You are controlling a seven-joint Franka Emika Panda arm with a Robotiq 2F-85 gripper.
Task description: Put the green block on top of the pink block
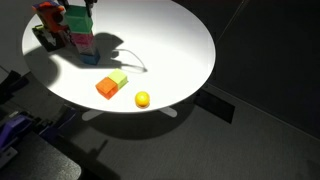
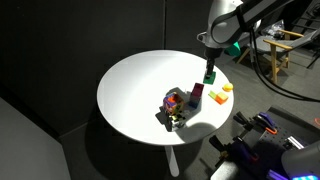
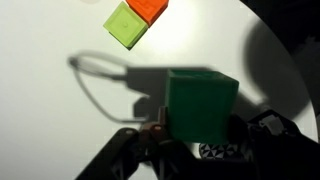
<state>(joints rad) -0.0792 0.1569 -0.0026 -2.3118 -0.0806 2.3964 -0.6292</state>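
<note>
The green block will go down from my gripper onto the pink block [image 1: 76, 21] above the blue block. The green block still hangs over the table.
My gripper [image 2: 210, 66] is shut on the green block [image 3: 200, 104], a bright green cube that fills the middle of the wrist view. In both exterior views the block [image 2: 210, 74] hangs in the air over the table. The pink block [image 2: 197, 96] stands on a blue block, just below and beside the green block, and it shows in an exterior view [image 1: 84, 42]. I cannot see the pink block in the wrist view. The green block is not touching it.
The round white table [image 1: 170, 40] also holds an orange-red cube [image 1: 105, 88] touching a lime cube [image 1: 118, 79], with a yellow ball [image 1: 142, 98] beside them. A cluster of coloured toy pieces [image 2: 174, 106] sits next to the pink block. A thin shadow [image 3: 95, 85] lies on the table.
</note>
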